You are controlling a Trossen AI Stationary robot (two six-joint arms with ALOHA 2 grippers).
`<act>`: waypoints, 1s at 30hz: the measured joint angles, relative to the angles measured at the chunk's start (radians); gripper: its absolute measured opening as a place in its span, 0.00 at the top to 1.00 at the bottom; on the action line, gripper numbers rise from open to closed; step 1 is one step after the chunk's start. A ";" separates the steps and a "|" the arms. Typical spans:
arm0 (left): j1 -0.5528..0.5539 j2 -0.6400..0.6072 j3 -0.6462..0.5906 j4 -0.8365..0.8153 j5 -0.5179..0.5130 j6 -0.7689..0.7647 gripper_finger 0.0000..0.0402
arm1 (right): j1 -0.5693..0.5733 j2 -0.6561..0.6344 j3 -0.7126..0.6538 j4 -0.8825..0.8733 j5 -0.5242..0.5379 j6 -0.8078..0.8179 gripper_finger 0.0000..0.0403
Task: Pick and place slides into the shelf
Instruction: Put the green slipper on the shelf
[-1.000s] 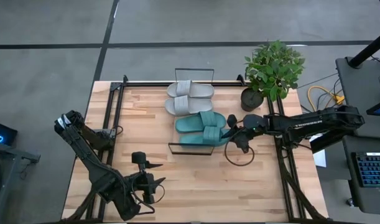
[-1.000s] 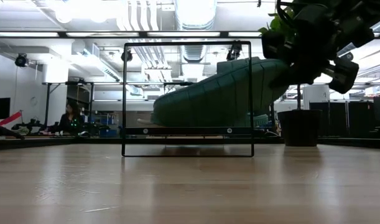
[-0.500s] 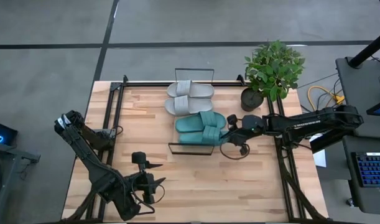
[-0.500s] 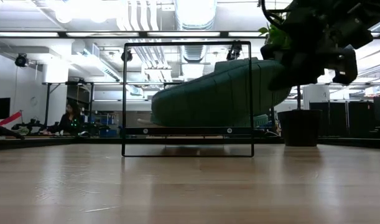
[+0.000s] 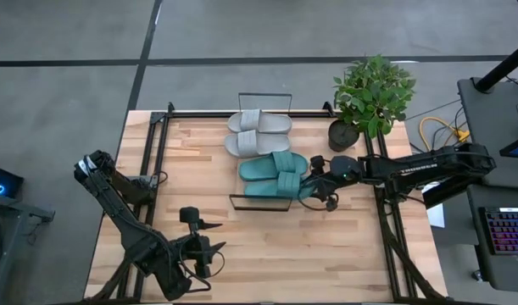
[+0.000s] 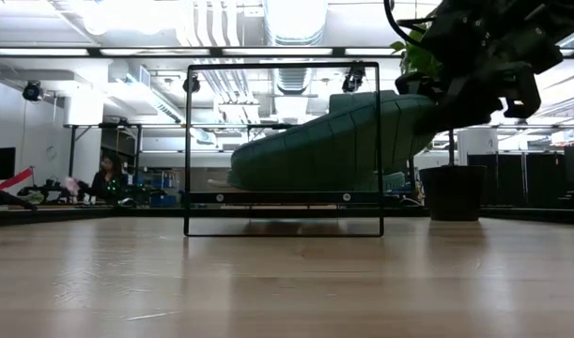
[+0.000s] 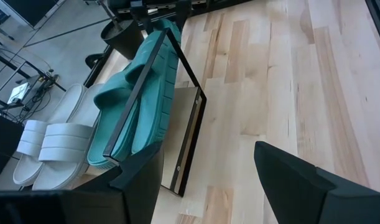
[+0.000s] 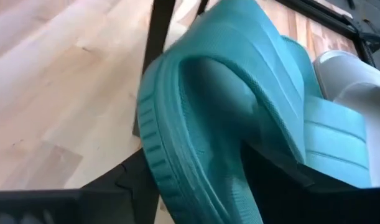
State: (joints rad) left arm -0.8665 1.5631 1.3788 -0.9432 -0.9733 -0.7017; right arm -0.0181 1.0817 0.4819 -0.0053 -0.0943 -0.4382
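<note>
I need to use my right gripper to take the slide's strap (image 5: 289, 183) and bring it in flatter, because the near teal slide slants with its raised end past the shelf's frame.
The shelf (image 5: 260, 204), a black wire frame with a wooden plank (image 7: 188, 149), stands at the table's middle far side. Two pale grey slides (image 5: 257, 133) lie side by side on its far part. A teal slide (image 5: 271, 166) lies beside them. A second teal slide (image 5: 272, 187) lies nearest me, tilted, its left end low on the shelf and its right end raised past the frame. My right gripper (image 8: 202, 186) is open at that raised end. My left gripper (image 7: 208, 180) waits open over the near left of the table. My right gripper slants down from the table's right. The near teal slide's right end (image 8: 177, 155) lies between its open fingers (image 8: 115, 186). I cannot tell whether either finger touches it. That end stays raised (image 6: 409, 108) while the other end rests on the shelf.
A potted plant (image 5: 370, 93) stands at the far right corner, just behind my right arm. Black rails (image 5: 153, 157) run along the table's left and right sides. Bare wood lies between the shelf and the near edge.
My right gripper has rolled about the line it points along while staying at the right end of the near teal slide. The slide stays tilted on the shelf with that end raised.
</note>
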 joint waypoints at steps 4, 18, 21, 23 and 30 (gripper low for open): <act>0.000 0.000 0.000 0.000 0.000 0.000 0.41 | 0.000 0.000 0.022 0.000 -0.064 0.022 0.47; 0.000 0.000 0.000 0.000 0.000 0.000 0.41 | 0.000 -0.001 0.167 -0.182 -0.140 0.266 0.47; 0.000 0.000 0.000 0.000 0.000 0.000 0.41 | 0.000 -0.001 0.190 -0.187 -0.149 0.263 0.47; 0.000 0.000 0.000 0.000 0.001 0.000 0.41 | 0.000 -0.002 0.209 -0.197 -0.149 0.258 0.47; 0.000 0.000 0.000 0.002 0.021 0.000 0.41 | 0.000 -0.001 0.220 -0.322 -0.136 0.253 0.50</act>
State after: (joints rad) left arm -0.8665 1.5631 1.3788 -0.9409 -0.9520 -0.7021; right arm -0.0177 1.0804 0.7019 -0.3270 -0.2305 -0.1856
